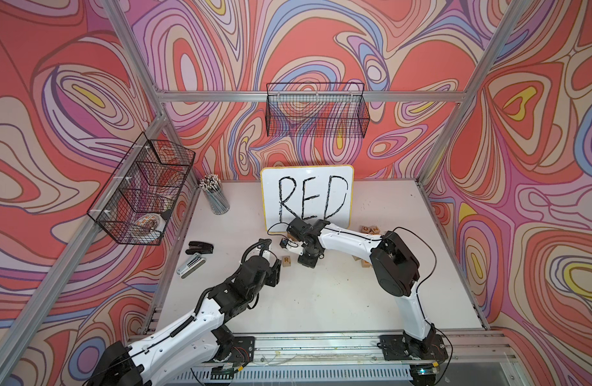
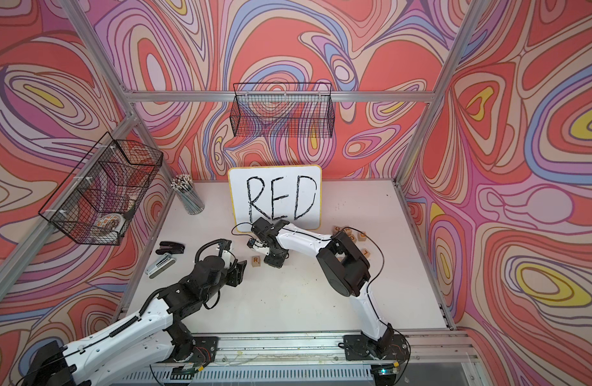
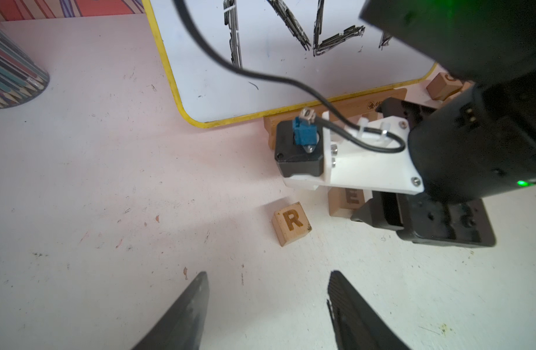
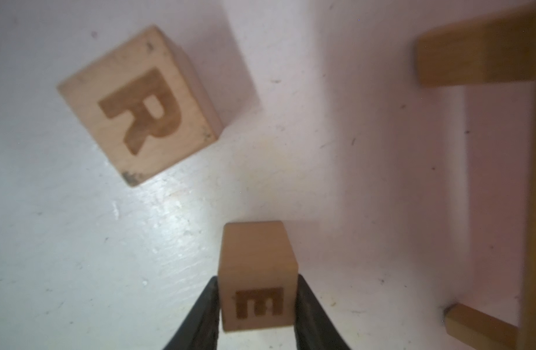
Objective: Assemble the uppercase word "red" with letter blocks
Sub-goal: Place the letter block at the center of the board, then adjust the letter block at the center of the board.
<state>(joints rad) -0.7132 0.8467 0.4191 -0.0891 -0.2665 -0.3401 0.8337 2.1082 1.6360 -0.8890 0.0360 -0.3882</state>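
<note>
The E block sits crooked to the R block; my right gripper opens next, turns and takes the E block's other sides [image 4: 257, 253] to square it.
The R block [image 1: 286, 260] [image 2: 256, 260] [image 3: 291, 222] [image 4: 139, 106] lies letter-up on the white table, in front of the whiteboard. Right beside it is the E block [image 4: 257, 272] [image 3: 347, 200], low at the table, with my right gripper [image 4: 257, 278] [image 1: 304, 264] shut on its two sides. Both top views hide the E block under that gripper. My left gripper [image 3: 268, 274] [image 1: 276, 270] hovers just to the left of the R block, open and holding nothing. No D block can be picked out.
The yellow-rimmed whiteboard [image 1: 308, 197] reading RED stands on a wooden rack [image 3: 291, 121] just behind the blocks. Several other letter cubes [image 1: 369, 230] sit at the right. A pencil cup [image 1: 216, 197] and two staplers [image 1: 200, 248] lie left. Wire baskets hang on the walls.
</note>
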